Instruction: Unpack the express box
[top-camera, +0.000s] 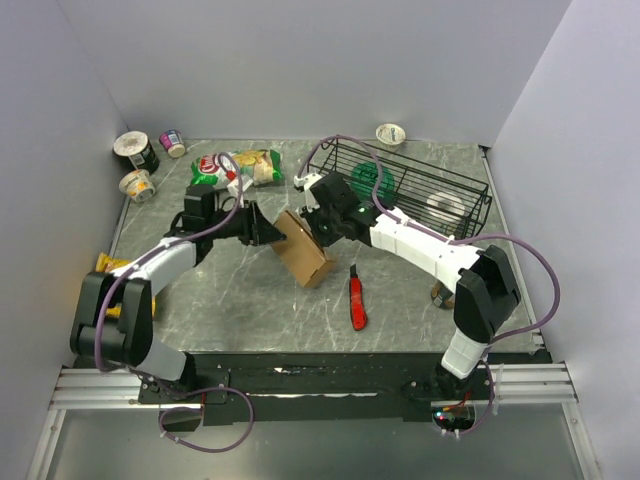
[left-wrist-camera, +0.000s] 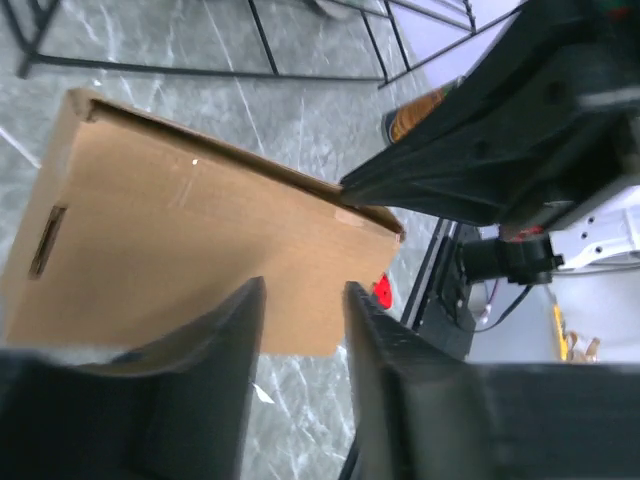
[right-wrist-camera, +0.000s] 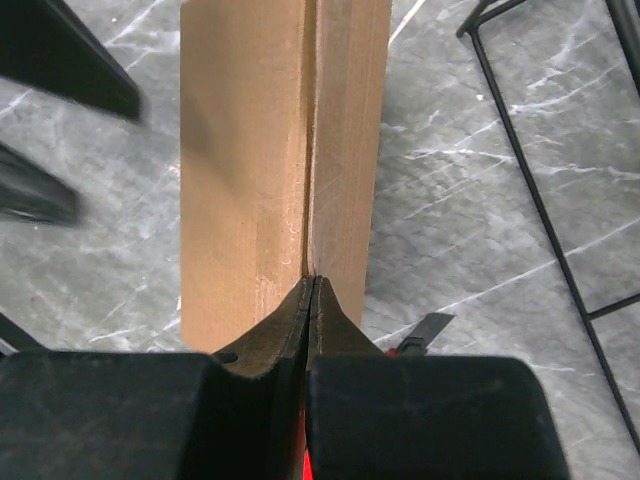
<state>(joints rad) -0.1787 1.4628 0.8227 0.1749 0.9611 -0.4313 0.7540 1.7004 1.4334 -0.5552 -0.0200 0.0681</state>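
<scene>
The express box is leaning and the left gripper is clear of the box's broad side, so next the left gripper braces that side while the right gripper leaves the box's seam (right-wrist-camera: 311, 190) and opens above the box.
The express box (top-camera: 305, 255), a plain brown carton, stands tilted on edge at the table's middle. My left gripper (top-camera: 270, 236) is at its left end, open, with the box's broad face (left-wrist-camera: 190, 250) just ahead of the gap between the fingers (left-wrist-camera: 303, 300). My right gripper (top-camera: 313, 224) is shut, its fingers pressed flat together, with the tips (right-wrist-camera: 312, 282) touching the seam along the box's narrow top side (right-wrist-camera: 270, 150). In the left wrist view the right gripper's dark finger (left-wrist-camera: 440, 170) meets the box's upper edge.
A red utility knife (top-camera: 356, 300) lies right of the box, its blade in the right wrist view (right-wrist-camera: 430, 325). A black wire basket (top-camera: 420, 185) stands behind the right arm. Chip bags (top-camera: 235, 168) and yoghurt cups (top-camera: 135, 150) sit at the back left.
</scene>
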